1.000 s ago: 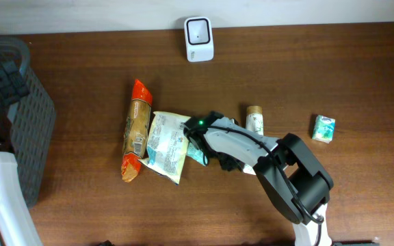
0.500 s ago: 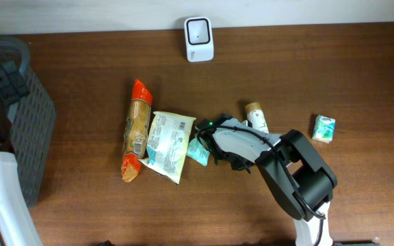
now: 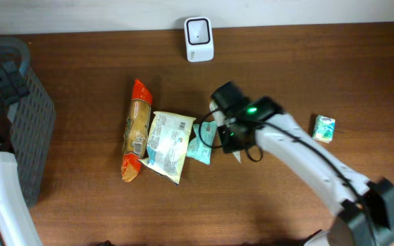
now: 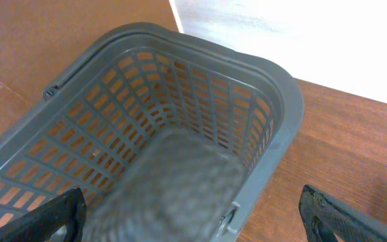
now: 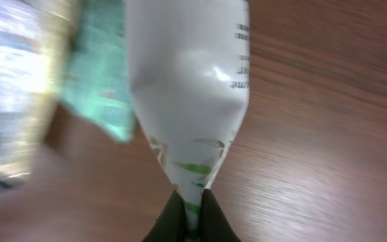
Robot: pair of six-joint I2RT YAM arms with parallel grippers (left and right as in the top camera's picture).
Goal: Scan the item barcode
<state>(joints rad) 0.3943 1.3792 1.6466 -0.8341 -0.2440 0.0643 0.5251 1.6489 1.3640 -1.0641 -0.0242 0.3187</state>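
The robot's right gripper has the white tube with its print at the tube's edge, so it should put the tube down, turn it and take hold again of its long side, near the middle.
The item, a white tube [image 5: 187, 101] with green print, hangs pinched by its flat end in my right gripper [image 5: 192, 202], which is shut on it above the wood table. From overhead the right gripper [image 3: 232, 145] sits right of a teal packet [image 3: 200, 143], and only the tube's white tip [image 3: 237, 156] shows below it. The white scanner [image 3: 198, 39] stands at the table's back edge, apart from the gripper. My left gripper [image 4: 197, 225] is open, nothing between its fingers, over the grey basket [image 4: 274, 87].
An orange snack pack [image 3: 135, 130] and a yellow-white bag [image 3: 168, 145] lie left of the teal packet. A small green-white box [image 3: 323, 128] sits at the right. The basket [image 3: 36, 116] stands at the table's left edge.
The right gripper shut on the tube, which no longer lies on the table beside it. The right arm swung up and stretched out. The left arm has not moved.
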